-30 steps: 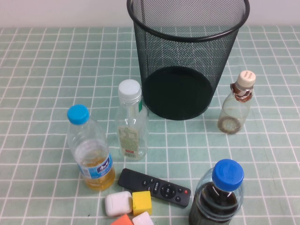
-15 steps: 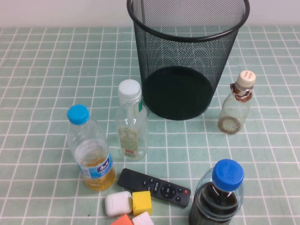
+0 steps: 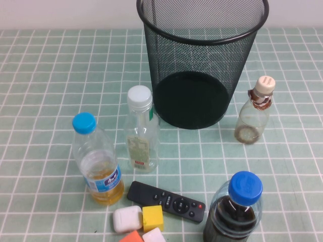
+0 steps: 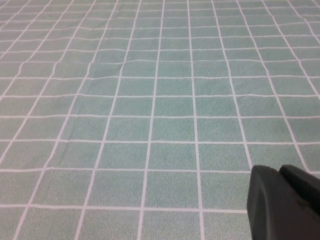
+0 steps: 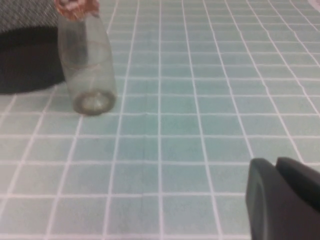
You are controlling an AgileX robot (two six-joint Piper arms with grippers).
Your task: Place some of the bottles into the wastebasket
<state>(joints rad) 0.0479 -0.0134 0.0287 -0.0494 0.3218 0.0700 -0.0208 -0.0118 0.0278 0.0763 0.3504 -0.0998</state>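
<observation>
The robot's right gripper will next move to the beige cap [image 3: 265, 84] of the squat bottle next to the wastebasket and close there.
The black wire-mesh wastebasket [image 3: 202, 60] stands at the back centre of the green checked cloth. The taller clear bottle with a white cap [image 3: 142, 132] stands upright just front-left of it. The small squat bottle with a beige cap and brown neck wrap [image 3: 254, 113] stands to its right. Neither arm shows in the high view. My left gripper [image 4: 279, 171] is shut and empty over bare cloth. My right gripper [image 5: 276, 163] is shut and empty, well short of the squat bottle [image 5: 86, 65], with the wastebasket's base [image 5: 25, 60] beside that bottle.
A blue-capped bottle of yellow liquid [image 3: 97, 161] stands at the front left and a blue-capped bottle of dark liquid [image 3: 236, 212] at the front right. A black remote [image 3: 166, 201] and small white [image 3: 126, 219], yellow [image 3: 153, 218] and orange [image 3: 132, 237] blocks lie between them.
</observation>
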